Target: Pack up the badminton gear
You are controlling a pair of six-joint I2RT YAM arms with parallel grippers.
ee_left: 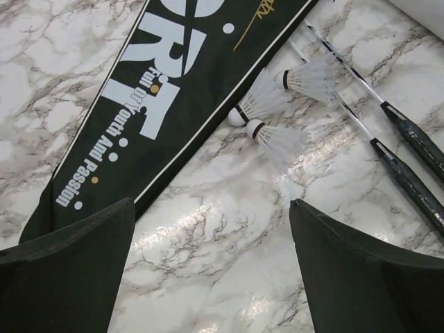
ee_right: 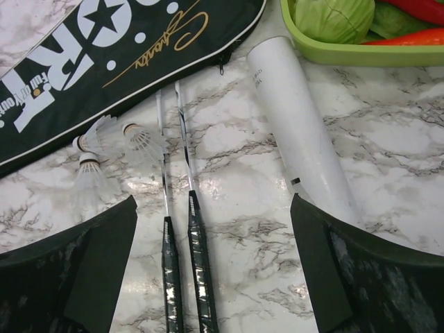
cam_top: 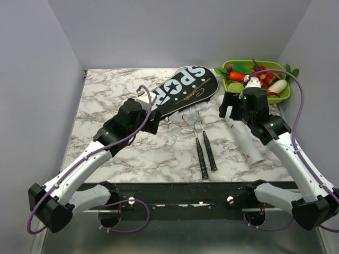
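Observation:
The middle of the white shuttlecock tube [cam_top: 241, 135] [ee_right: 322, 186], between its two ends, is the next spot my right gripper will lower to and close on.
The black "SPORT" cover [cam_top: 183, 90] lies diagonally at the table's back middle; it also shows in the left wrist view [ee_left: 159, 104] and the right wrist view [ee_right: 104, 55]. Two rackets [cam_top: 204, 151] lie side by side at centre, black handles toward me, shafts running under the cover's edge [ee_right: 187, 236]. Three white shuttlecocks [ee_left: 274, 111] lie beside the cover. A white shuttlecock tube [cam_top: 243, 137] lies to the right [ee_right: 298, 132]. My left gripper [cam_top: 153, 123] hovers open and empty by the cover's narrow end. My right gripper [cam_top: 226, 109] hovers open and empty over the tube's far end.
A green tray [cam_top: 283, 95] of toy vegetables stands at the back right, close behind my right gripper. Grey walls enclose the table on the left, back and right. A black rail [cam_top: 185, 193] runs along the near edge.

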